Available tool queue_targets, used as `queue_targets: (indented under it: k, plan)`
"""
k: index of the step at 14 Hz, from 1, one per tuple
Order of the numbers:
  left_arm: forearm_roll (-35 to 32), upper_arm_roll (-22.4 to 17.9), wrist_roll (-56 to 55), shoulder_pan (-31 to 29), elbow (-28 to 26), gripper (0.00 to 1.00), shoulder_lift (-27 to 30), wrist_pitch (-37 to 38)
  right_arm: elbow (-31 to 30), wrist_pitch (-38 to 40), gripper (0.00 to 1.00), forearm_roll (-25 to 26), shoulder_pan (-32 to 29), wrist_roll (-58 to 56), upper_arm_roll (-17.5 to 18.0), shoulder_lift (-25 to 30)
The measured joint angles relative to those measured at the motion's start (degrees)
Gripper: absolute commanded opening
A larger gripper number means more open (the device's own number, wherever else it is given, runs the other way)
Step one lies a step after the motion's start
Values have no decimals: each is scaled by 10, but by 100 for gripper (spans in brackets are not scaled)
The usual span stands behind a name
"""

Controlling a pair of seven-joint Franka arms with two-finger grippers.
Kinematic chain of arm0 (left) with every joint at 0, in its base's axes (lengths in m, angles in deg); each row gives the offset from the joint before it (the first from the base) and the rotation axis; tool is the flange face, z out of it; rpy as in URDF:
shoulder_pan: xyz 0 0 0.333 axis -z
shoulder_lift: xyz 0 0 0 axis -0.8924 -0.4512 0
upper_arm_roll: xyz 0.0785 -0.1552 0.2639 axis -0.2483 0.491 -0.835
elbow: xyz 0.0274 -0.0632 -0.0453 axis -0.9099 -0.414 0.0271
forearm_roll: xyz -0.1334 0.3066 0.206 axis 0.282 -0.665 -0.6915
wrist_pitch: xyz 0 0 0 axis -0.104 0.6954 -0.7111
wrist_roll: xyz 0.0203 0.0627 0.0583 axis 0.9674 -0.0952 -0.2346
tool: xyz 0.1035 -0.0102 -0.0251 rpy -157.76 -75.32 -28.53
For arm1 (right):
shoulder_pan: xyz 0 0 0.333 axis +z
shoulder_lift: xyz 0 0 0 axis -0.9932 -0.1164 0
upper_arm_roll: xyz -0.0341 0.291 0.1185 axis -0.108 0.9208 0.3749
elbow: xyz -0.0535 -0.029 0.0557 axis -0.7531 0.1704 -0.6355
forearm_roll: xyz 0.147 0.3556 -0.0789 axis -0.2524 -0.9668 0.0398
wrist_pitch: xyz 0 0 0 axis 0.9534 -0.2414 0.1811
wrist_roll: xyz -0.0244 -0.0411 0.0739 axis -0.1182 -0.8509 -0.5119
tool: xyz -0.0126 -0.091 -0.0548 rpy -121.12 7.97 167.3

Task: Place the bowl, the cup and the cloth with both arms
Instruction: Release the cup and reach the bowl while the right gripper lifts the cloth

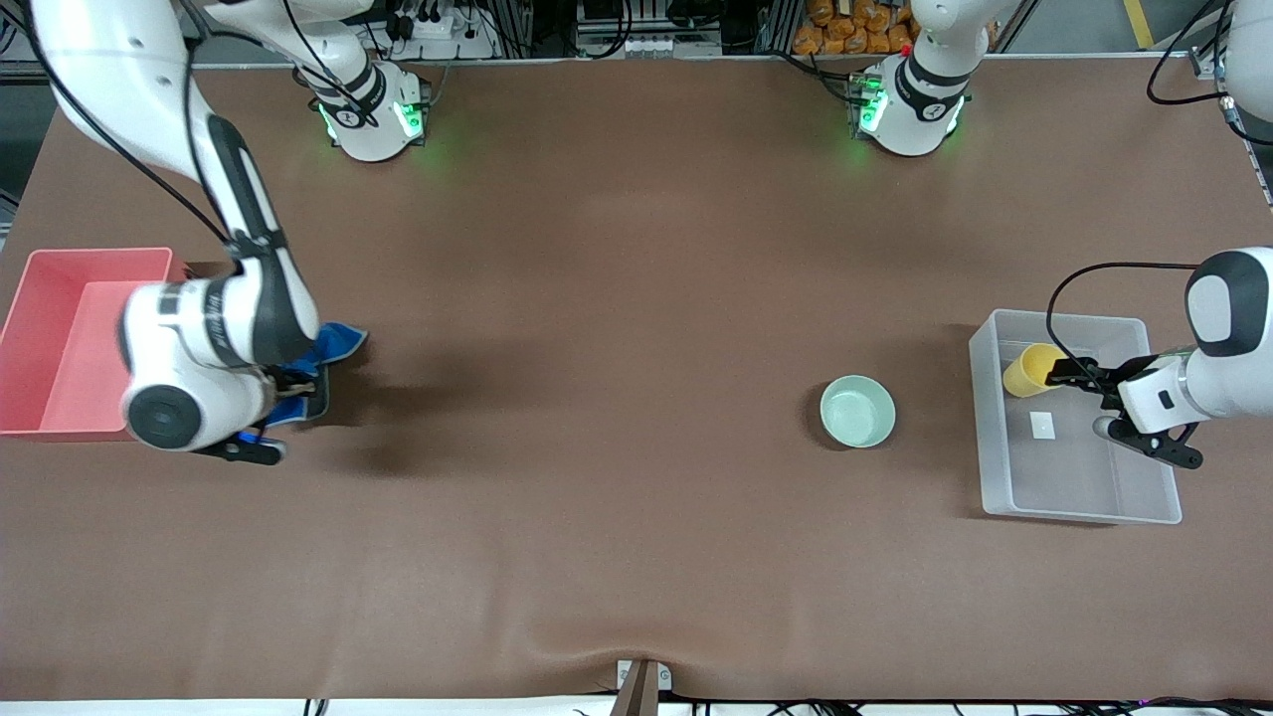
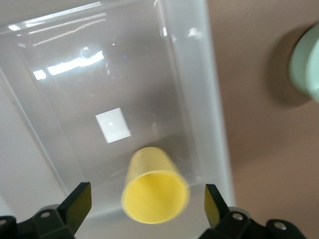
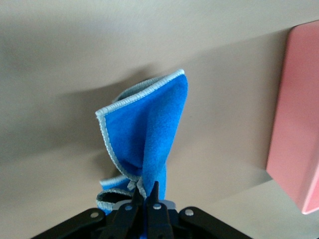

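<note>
I need to next move my left gripper to the mint-green bowl and close it on the bowl's rim [image 1: 892, 416] [image 2: 308, 72], at the side facing the clear bin.
The yellow cup [image 1: 1032, 370] lies tilted inside the clear bin [image 1: 995, 438], at the end nearer the robots' bases. My left gripper [image 1: 1072, 374] is over that bin and open. In the left wrist view the cup [image 2: 154, 191] sits between the spread fingers [image 2: 77, 204] and touches neither. The mint-green bowl [image 1: 857, 411] stands on the table beside the clear bin, toward the middle. My right gripper [image 3: 145, 191] is shut on the blue cloth [image 3: 147, 124], which hangs folded from it. In the front view the cloth [image 1: 336, 343] is beside the pink bin [image 1: 60, 338].
A white label [image 1: 1041, 424] lies on the clear bin's floor. The bowl's edge [image 2: 306, 64] shows in the left wrist view outside the bin wall [image 2: 199, 74]. The pink bin's wall [image 3: 299, 124] is close to the hanging cloth. The brown table stretches between the two bins.
</note>
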Motion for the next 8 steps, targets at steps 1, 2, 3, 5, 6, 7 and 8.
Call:
queue_targets:
  k: [1,2,3,5,6,7,8]
  plan:
    - [1,16,-46,1,3,100,7,7,2,8,0,0,-8,-6,0,19]
    - [1,31,-96,1,3,100,14,10,5,26,0,0,-18,-18,0,39]
    - [3,45,-140,2,3,100,17,13,13,53,0,0,-30,-34,-1,58]
    - [5,70,-210,5,1,100,16,14,43,122,0,0,-54,-69,-1,87]
    - [6,78,-234,11,-1,100,13,13,65,161,0,1,-65,-86,-1,98]
    - [6,80,-254,21,-2,100,7,7,85,192,0,1,-74,-100,-2,107]
    - [6,81,-274,32,-2,100,-2,-10,101,214,0,1,-84,-117,-2,119]
